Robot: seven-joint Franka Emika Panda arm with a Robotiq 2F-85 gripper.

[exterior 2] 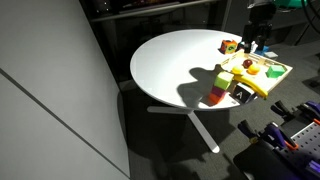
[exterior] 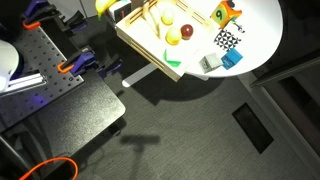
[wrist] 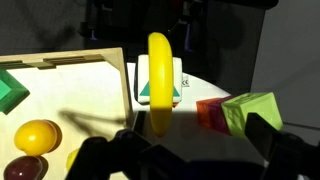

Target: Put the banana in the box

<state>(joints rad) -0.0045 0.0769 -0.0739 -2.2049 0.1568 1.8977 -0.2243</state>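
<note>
Next, my gripper closes on the lower part of the banana (exterior: 108,3) (wrist: 160,113), near the banana's end closest to my fingers, and leaves the banana's far end free.
The banana (wrist: 159,80) is bright yellow and stands upright in the wrist view. It is just right of the light wooden box's corner rim (wrist: 124,75) and in front of a white block with a green triangle (wrist: 178,88). It also shows at the box's edge in both exterior views (exterior: 105,5) (exterior 2: 252,87). I cannot tell what it rests on. My gripper (wrist: 185,140) is open, with its dark fingers wide apart at the bottom of the wrist view. The banana's lower tip is near the left finger, and nothing is gripped. The box (exterior: 135,42) (exterior 2: 280,70) holds other toys.
Inside the box are a yellow ball (wrist: 38,137) (exterior: 168,17), a dark red ball (exterior: 186,32) and a green piece (wrist: 10,90). A green cube (wrist: 250,108) and a red-purple cube (wrist: 210,113) stand right of the banana. A checkered block (exterior: 228,40) and a blue cube (exterior: 232,60) stand near the table edge.
</note>
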